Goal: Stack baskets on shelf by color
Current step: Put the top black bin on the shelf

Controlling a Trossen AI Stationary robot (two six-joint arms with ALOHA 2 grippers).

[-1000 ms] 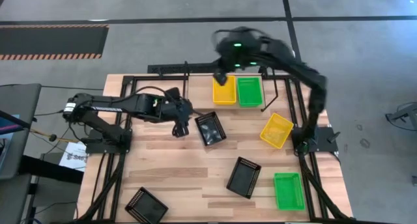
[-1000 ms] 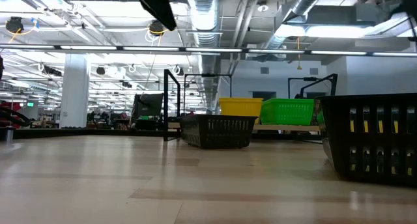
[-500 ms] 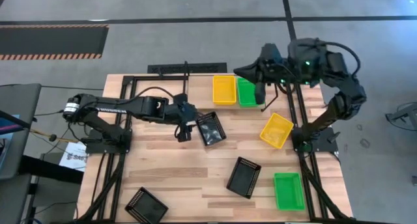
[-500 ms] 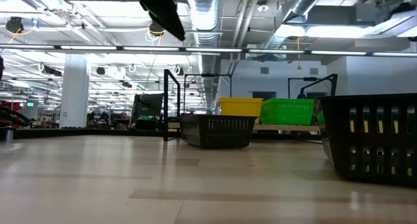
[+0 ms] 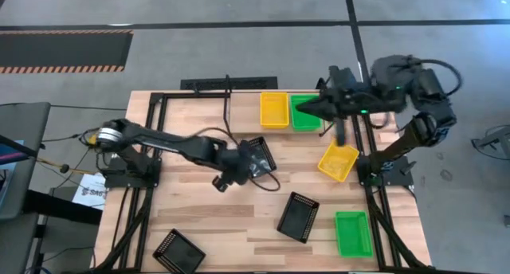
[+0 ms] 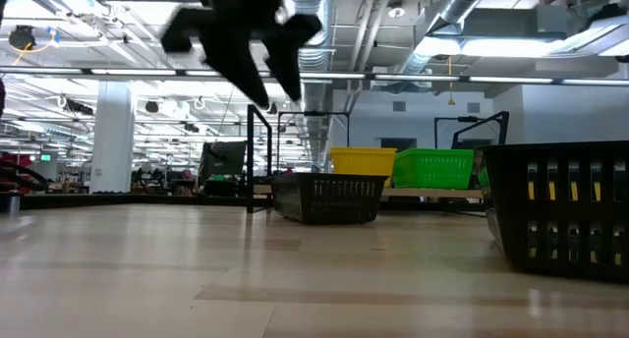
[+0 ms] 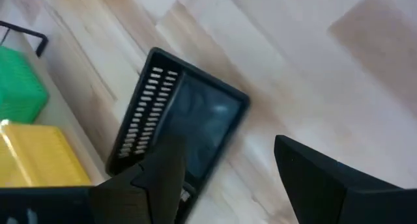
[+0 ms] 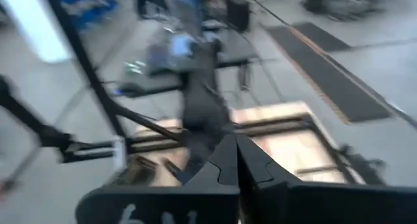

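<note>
The middle of the near long rim (image 5: 254, 157) (image 7: 215, 160) of the black basket just in front of the shelf is the next thing for my left gripper to grab.
On the shelf (image 6: 432, 192) at the table's far edge stand one yellow basket (image 5: 274, 109) and one green basket (image 5: 303, 113) side by side. A black basket (image 5: 256, 156) rests on its bottom on the tabletop in front of them, also seen in the left wrist view (image 7: 179, 129). My left gripper (image 5: 237, 172) hangs open above that basket's left near side (image 7: 228, 182), pointing steeply down, clear of it in the low view (image 6: 277, 83). My right gripper (image 5: 311, 105) is raised high over the shelf's right part, shut and empty (image 8: 238, 155).
A yellow basket (image 5: 338, 160) and a green basket (image 5: 352, 232) lie on the table's right side. Two more black baskets (image 5: 298, 217) (image 5: 178, 250) lie near the front. Black frame posts (image 6: 257, 156) stand at the far edge. Bare wood lies left of centre.
My left gripper has sunk and gone right toward the black basket, rolling about its own axis, and has stayed open. My right arm has swung from above the yellow basket on the shelf toward the table's right edge and risen, staying shut. No basket has moved.
</note>
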